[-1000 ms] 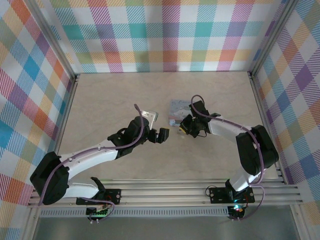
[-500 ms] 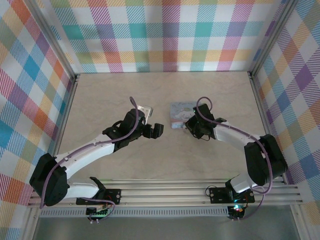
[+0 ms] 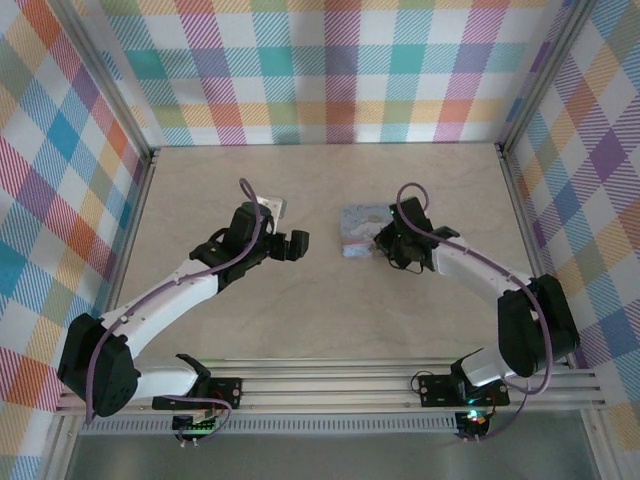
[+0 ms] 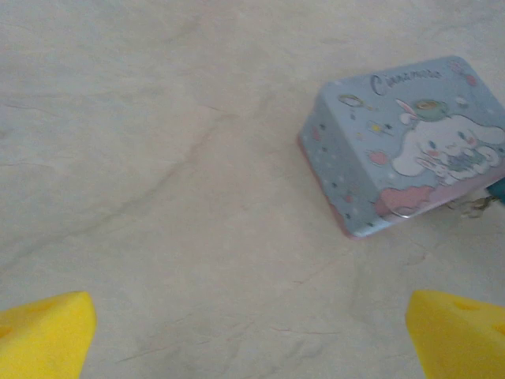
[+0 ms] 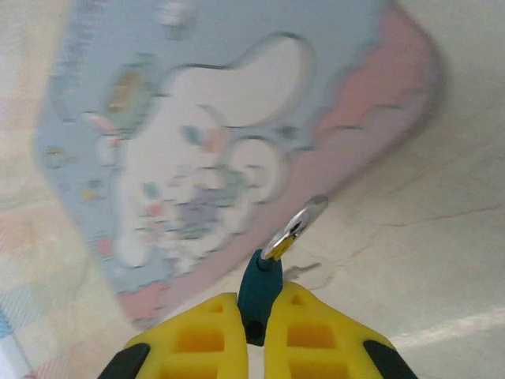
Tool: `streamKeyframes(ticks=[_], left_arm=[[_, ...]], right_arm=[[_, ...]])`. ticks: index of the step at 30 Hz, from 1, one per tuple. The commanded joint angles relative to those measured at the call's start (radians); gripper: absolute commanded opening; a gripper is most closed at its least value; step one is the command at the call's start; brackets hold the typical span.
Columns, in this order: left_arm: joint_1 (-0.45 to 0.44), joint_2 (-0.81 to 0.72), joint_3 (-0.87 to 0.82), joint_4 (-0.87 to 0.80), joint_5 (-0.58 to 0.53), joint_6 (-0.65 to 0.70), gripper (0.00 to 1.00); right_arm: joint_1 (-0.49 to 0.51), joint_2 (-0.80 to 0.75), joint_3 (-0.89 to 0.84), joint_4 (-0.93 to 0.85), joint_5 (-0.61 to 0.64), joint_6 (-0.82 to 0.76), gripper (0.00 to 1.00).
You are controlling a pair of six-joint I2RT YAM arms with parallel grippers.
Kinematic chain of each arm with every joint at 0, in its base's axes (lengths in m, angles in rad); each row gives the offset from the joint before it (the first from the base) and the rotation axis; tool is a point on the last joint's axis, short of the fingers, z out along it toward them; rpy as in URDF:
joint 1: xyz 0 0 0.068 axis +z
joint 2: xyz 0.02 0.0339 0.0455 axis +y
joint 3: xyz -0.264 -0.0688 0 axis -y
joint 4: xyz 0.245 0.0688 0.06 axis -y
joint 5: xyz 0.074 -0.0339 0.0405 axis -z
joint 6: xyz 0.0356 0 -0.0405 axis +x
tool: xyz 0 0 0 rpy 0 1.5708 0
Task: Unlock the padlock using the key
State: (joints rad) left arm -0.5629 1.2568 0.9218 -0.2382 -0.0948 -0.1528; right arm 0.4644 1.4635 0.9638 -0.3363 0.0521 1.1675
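Observation:
The robot's right gripper will release the padlock, now held at the tin's edge, on the bare table [image 3: 276,243] beside its left gripper, away from the tin.
My right gripper [image 5: 260,316] is shut on the padlock [image 5: 260,288], a small teal block clamped between the yellow fingers [image 5: 193,339]. Its silver shackle [image 5: 296,225] points up toward the edge of the pale-blue cartoon tin [image 5: 213,150]. In the top view the right gripper [image 3: 384,241] sits at the tin's [image 3: 357,222] right side. The left wrist view catches a bit of the teal padlock [image 4: 499,188] at the tin's [image 4: 402,142] near right corner. My left gripper [image 3: 297,243] hangs open, left of the tin, with bare table between its yellow fingertips [image 4: 43,335]. The key is partly in view, beside the padlock's teal body.
The pale marbled table [image 3: 300,320] is fenced by checked walls [image 3: 330,70] on three sides. An aluminium rail [image 3: 330,385] runs along the near edge, where both arm bases are bolted.
The left arm has swung back and to the left, away from the tin, its gripper still open. The right gripper has moved up to the tin's right edge with the padlock still clamped.

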Motion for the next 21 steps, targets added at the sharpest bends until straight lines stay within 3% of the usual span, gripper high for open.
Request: streamKeyframes(ticks=[1,9,21], left_arm=[[0.043,-0.047,0.042,-0.119,-0.082,-0.009,1.0],[0.132,-0.127,0.019,-0.279,-0.216,-0.114,1.0],[0.158,-0.27,-0.019,-0.477,-0.326,-0.114,1.0]], right_arm=[[0.02,0.04,0.166,-0.086,-0.056,-0.156,0.0],[0.136,0.443,0.644,-0.244,-0.235,-0.322,0.0],[0.255,0.988,1.264,-0.438,-0.439,-0.392,0.03]])
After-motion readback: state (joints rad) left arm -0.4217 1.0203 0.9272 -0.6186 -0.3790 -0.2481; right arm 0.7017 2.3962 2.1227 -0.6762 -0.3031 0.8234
